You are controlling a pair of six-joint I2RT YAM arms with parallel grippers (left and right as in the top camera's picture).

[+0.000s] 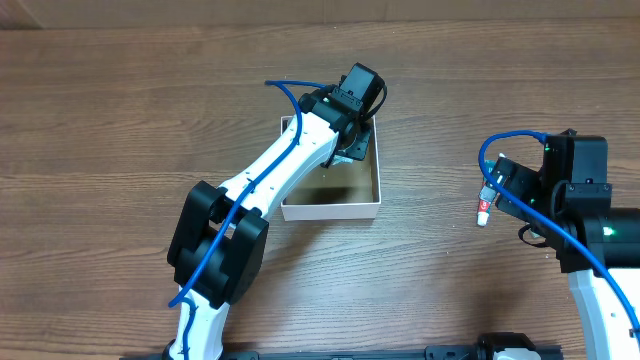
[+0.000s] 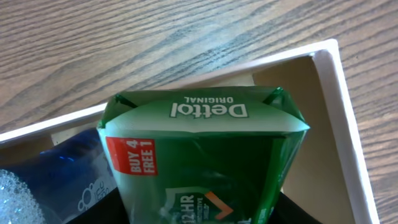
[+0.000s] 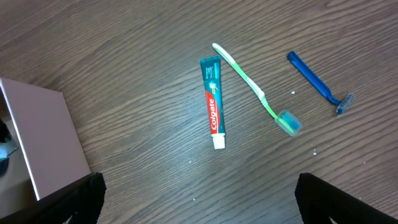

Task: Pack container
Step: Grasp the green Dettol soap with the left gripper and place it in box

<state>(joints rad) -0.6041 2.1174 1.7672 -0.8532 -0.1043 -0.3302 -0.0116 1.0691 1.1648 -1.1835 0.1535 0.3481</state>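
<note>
The Colgate toothpaste tube's middle (image 1: 488, 188) (image 3: 212, 91), where the tube's green end meets the red label, is the next place my right gripper needs to go to and close on.
The container (image 1: 330, 211), a square box with white walls and a brown inside, sits mid-table. My left gripper (image 1: 352, 135) reaches into its far right corner. In the left wrist view my left gripper (image 2: 199, 214) is shut on a green Dettol soap pack (image 2: 205, 143), held over the container's inside near its white rim (image 2: 341, 93). A blue bottle (image 2: 68, 171) lies in the box beside the soap. My right gripper (image 1: 498, 188) hovers open and empty over the table right of the container; its fingers (image 3: 199, 199) frame bare wood.
A Colgate toothpaste tube (image 3: 212, 102), a green toothbrush (image 3: 255, 90) and a blue razor (image 3: 317, 81) lie on the wooden table under my right arm. The toothpaste end shows overhead (image 1: 483, 211). The container's white wall (image 3: 43, 143) is at the left of the right wrist view.
</note>
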